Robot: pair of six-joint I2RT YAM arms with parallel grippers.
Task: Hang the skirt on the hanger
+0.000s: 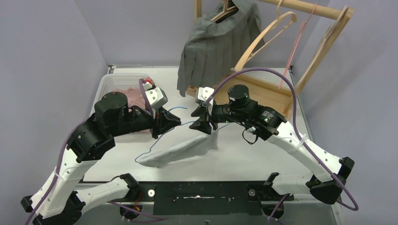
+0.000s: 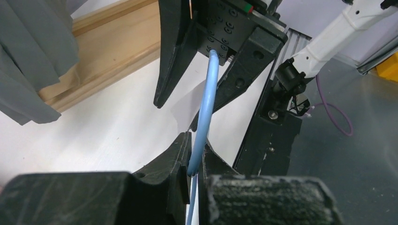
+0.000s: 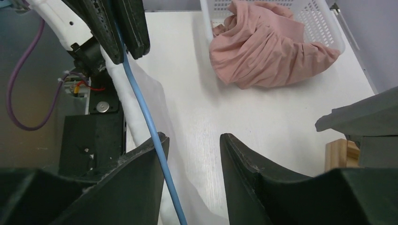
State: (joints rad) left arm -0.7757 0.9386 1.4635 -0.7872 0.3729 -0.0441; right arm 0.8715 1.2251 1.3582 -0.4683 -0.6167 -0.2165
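Note:
The robot's left gripper pinches the blue hanger beside its hook, so the right gripper should hold one side of the hanger while the left gripper takes the other side (image 1: 157,141).
A pale grey-white skirt (image 1: 180,149) hangs from the blue wire hanger, above the table in front of both arms; it also shows in the right wrist view (image 3: 141,93). My left gripper (image 1: 174,122) is shut on a thin blue wire hanger (image 2: 206,101), held above the skirt. My right gripper (image 1: 198,119) faces it, open. The blue wire (image 3: 145,112) passes between my right gripper's (image 3: 192,157) fingers, along the inner edge of its left finger (image 3: 152,154); I cannot tell whether it touches. In the left wrist view my left gripper (image 2: 195,164) pinches the wire.
A wooden rack (image 1: 263,91) stands at the back with a dark grey pleated skirt (image 1: 216,47) on a wooden hanger, an empty wooden hanger (image 1: 263,40) and a pink wire hanger (image 1: 295,42). A white basket (image 3: 324,18) at the back left holds a pink garment (image 3: 267,51).

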